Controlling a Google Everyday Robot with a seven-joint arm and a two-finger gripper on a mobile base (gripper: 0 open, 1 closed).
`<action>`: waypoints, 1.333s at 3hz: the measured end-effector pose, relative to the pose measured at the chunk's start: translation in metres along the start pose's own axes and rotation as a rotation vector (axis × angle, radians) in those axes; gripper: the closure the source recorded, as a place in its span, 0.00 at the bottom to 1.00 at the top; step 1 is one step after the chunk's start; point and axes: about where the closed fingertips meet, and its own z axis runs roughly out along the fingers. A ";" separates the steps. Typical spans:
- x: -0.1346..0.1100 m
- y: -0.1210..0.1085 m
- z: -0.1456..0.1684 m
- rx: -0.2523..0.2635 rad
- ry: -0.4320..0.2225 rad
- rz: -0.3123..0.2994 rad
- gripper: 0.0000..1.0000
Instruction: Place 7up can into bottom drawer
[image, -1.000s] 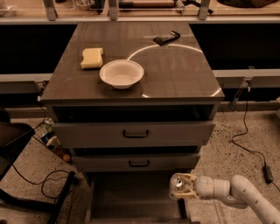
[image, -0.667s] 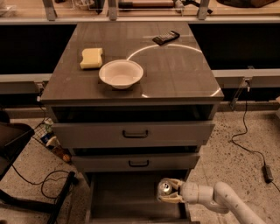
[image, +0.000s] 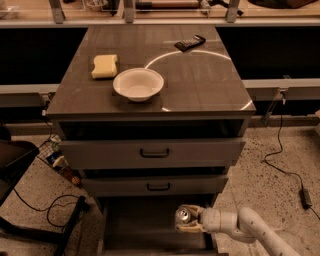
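Next, my gripper lets go of the 7up can on the bare middle of the open bottom drawer's inside (image: 156, 227).
The 7up can (image: 183, 216), silvery with its top facing the camera, is held in my gripper (image: 189, 220) at the end of the white arm that comes in from the lower right. The fingers (image: 192, 229) are shut on the can. The can hangs over the right part of the open bottom drawer (image: 135, 225), a wide grey tray pulled out below the two upper drawers with dark handles. The drawer floor under the can looks bare.
On the cabinet top stand a white bowl (image: 138, 84), a yellow sponge (image: 105, 65) and a dark flat object (image: 189, 43). Cables lie on the speckled floor at left (image: 55, 210) and right (image: 285, 167). A dark chair base (image: 20, 160) stands at left.
My gripper has carried the can leftward from beside the drawer's right edge to over the drawer's inside.
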 end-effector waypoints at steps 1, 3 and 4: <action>0.031 0.007 0.035 -0.039 -0.008 0.004 1.00; 0.102 0.026 0.108 -0.143 -0.052 0.019 1.00; 0.118 0.022 0.126 -0.179 -0.028 0.003 1.00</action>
